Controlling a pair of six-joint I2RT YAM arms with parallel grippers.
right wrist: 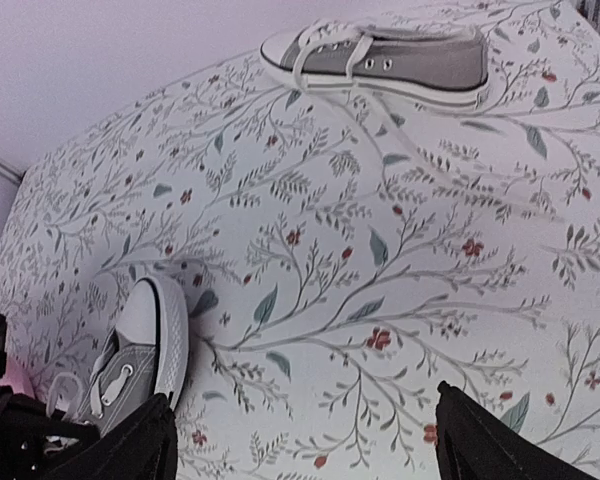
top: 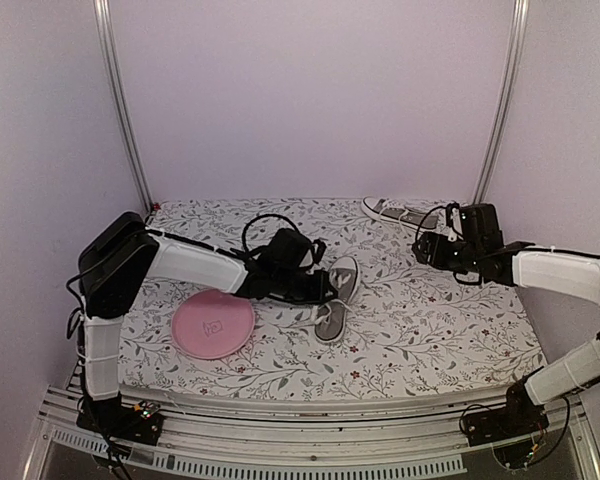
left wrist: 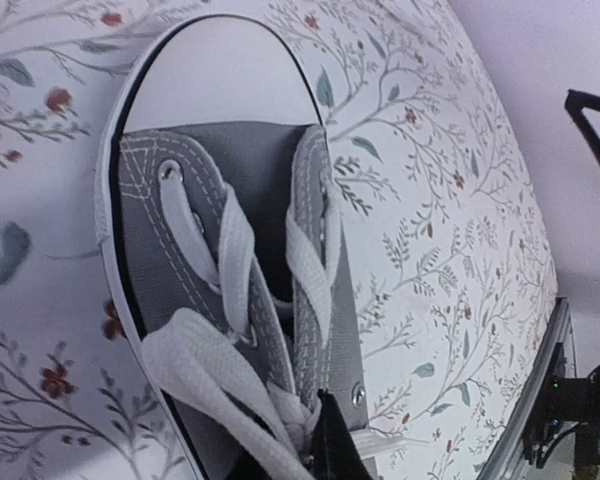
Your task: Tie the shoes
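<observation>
My right gripper goes to the far shoe next. It should then close on its opening's wall-side edge (top: 423, 215) (right wrist: 435, 34), close to the shoe's heel.
One grey shoe (top: 337, 298) with a white toe cap lies at the table's middle, its toe pointing away. My left gripper (top: 315, 285) is over its laces. In the left wrist view the dark fingertips (left wrist: 327, 440) are pressed together on the white lace (left wrist: 280, 415) where it crosses near the upper eyelets of this shoe (left wrist: 150, 210). The other shoe (top: 400, 213) sits upright on its sole at the back right, with loose laces. My right gripper (top: 427, 248) hovers open above bare cloth (right wrist: 300, 440), with nothing between its fingers.
A round pink plate (top: 213, 323) lies left of the middle shoe, under the left forearm. The floral tablecloth (top: 430, 330) covers the table. Metal posts (top: 123, 110) stand at the back corners, and a rail runs along the near edge.
</observation>
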